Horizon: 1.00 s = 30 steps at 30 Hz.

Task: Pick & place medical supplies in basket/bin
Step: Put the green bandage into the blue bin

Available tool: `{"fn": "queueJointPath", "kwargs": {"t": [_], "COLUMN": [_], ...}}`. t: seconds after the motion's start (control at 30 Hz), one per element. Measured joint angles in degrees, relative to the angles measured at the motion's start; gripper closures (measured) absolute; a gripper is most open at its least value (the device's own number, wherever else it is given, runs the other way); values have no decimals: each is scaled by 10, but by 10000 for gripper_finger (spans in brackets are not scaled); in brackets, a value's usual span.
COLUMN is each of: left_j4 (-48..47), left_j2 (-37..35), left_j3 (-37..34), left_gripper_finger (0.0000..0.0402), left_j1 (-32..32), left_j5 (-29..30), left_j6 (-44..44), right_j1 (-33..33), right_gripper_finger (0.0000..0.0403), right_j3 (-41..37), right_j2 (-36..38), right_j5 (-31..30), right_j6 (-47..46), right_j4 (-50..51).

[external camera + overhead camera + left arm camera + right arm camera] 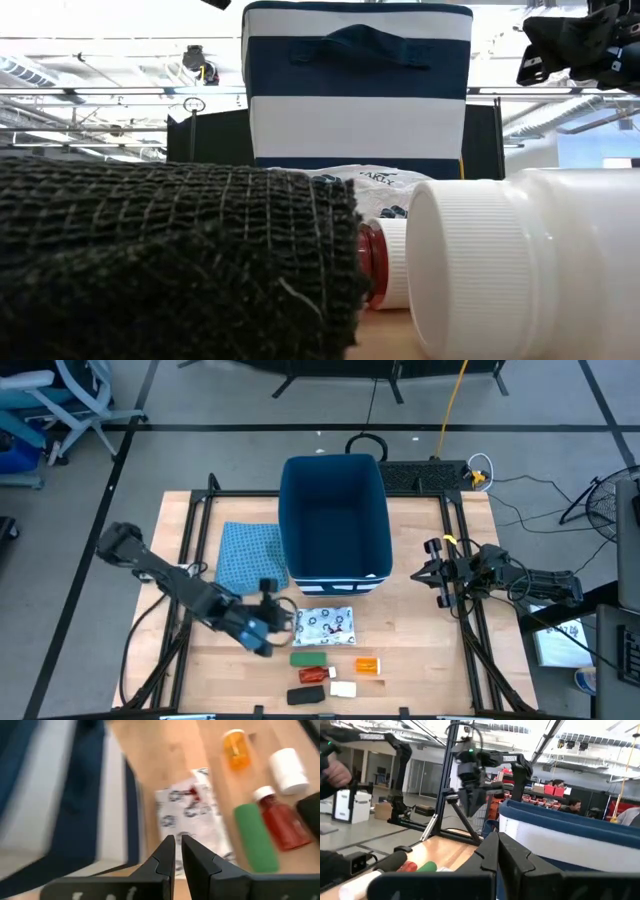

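Observation:
Next, my left gripper needs to close on the end of the green oblong (pixel 298 659) (pixel 263 859) that lies farther from the orange pill bottle.
The dark-blue bin (pixel 335 520) with a white band stands at the table's middle far side; the low view shows it (pixel 357 85) behind the items. Near it lie the white packet (pixel 327 625), green oblong (pixel 308 657), orange pill bottle (pixel 368 666), red bottle (pixel 312 675), small white bottle (pixel 343 689) and black oblong (pixel 306 696). My left gripper (pixel 275 622) hovers at the packet's left edge with its fingers slightly open; its wrist view (pixel 178 842) looks down on the packet (pixel 192 817). My right gripper (pixel 432 573) waits shut to the right of the bin.
A blue patterned cloth (pixel 248 555) lies flat left of the bin. Black frame rails run along the table's left and right sides. Bare wood shows between the bin and the right gripper. People and equipment are in the room beyond the table.

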State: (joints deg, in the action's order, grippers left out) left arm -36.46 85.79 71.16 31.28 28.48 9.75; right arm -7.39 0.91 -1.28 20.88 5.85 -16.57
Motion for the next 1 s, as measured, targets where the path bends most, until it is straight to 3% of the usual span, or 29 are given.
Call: {"fn": "queueJointPath", "kwargs": {"t": [0.47, 0.67, 0.83, 1.0], "left_j4": [21, 77, 104, 109], "left_j2": [143, 181, 207, 234], "left_j3": [24, 24, 24, 24], "left_gripper_finger": [354, 253, 160, 116], "left_j1": [-8, -2, 8, 6], "left_j5": [-167, -238, -227, -229], "left_j6": [164, 176, 133, 117], "right_j1": [0, 0, 0, 0], "right_gripper_finger": [403, 403, 403, 403], "right_j3": [0, 0, 0, 0], "right_j2": [0, 0, 0, 0], "right_j5": [2, 2, 2, 2], "right_j6": [-22, -55, -53, -52], "right_j4": [-20, -19, -18, -19]}}
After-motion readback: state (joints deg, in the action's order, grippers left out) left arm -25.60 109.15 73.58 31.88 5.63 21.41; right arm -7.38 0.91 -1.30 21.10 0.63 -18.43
